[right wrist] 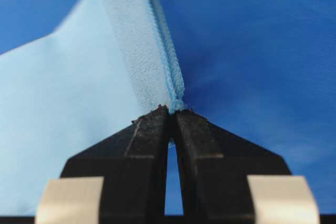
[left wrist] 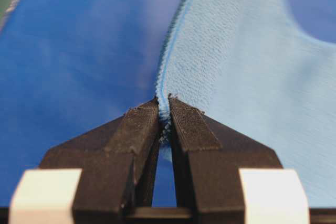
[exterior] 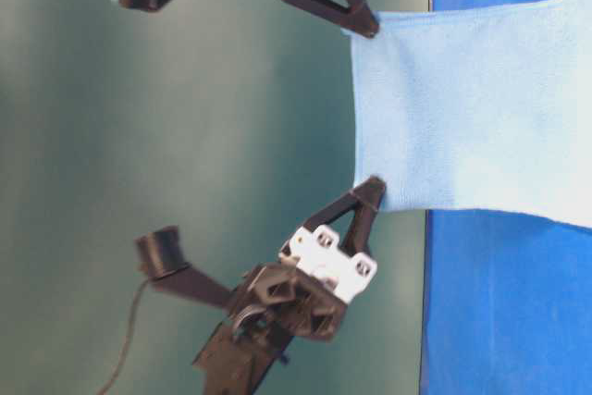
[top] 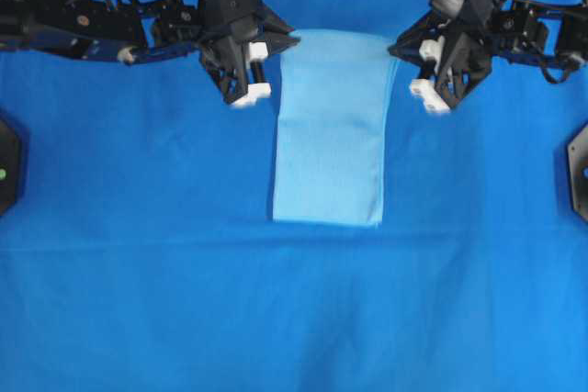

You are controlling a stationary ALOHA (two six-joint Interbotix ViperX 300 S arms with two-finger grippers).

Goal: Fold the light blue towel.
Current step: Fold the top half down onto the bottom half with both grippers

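Observation:
I will use my left gripper to let go of its light blue towel corner on the matching corner of the towel's near end [top: 276, 214].
The light blue towel [top: 331, 126] is a long pale strip, its near end lying on the table and its far end lifted off it. My left gripper [top: 292, 41] is shut on the far left corner, my right gripper [top: 393, 46] on the far right corner. From table level the towel [exterior: 472, 108] hangs stretched between the left gripper [exterior: 374, 191] and the right gripper [exterior: 368, 25]. The left wrist view has the hemmed edge of the towel [left wrist: 236, 77] pinched in the left gripper [left wrist: 165, 104]. In the right wrist view the towel [right wrist: 52, 108] runs from the right gripper [right wrist: 172, 109].
A deep royal-blue table covering [top: 138, 273] spans the whole surface. Black fixtures sit at its left edge [top: 5, 164] and right edge [top: 579, 172]. A dark green backdrop [exterior: 185, 136] stands behind the arms.

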